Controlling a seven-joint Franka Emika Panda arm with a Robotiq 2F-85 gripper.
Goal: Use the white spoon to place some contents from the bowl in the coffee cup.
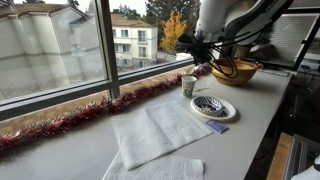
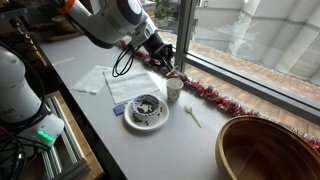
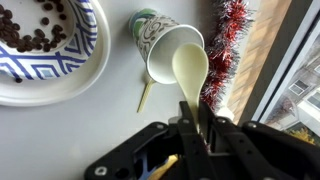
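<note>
I will use my gripper to set the white spoon down on the white napkin [image 1: 169,111] that is nearest the coffee cup, close to that napkin's window-side edge.
My gripper [image 3: 192,112] is shut on the handle of the white spoon [image 3: 190,68]. The spoon's bowl sits at the rim of the coffee cup [image 3: 157,40], over its opening. I cannot tell what is on the spoon. The cup stands upright in both exterior views [image 1: 189,85] [image 2: 174,90], right under the gripper [image 1: 203,68] [image 2: 172,72]. The bowl, a shallow white dish [image 3: 60,88] with dark speckled contents [image 3: 35,25], lies beside the cup [image 1: 213,107] [image 2: 147,111].
A second slim yellowish utensil [image 3: 145,95] [image 2: 192,116] lies on the table by the cup. A large wooden bowl [image 1: 235,70] [image 2: 270,150] stands beyond it. Red tinsel [image 1: 90,110] [image 3: 225,45] runs along the window. White napkins [image 1: 160,130] [image 2: 120,85] lie near the dish.
</note>
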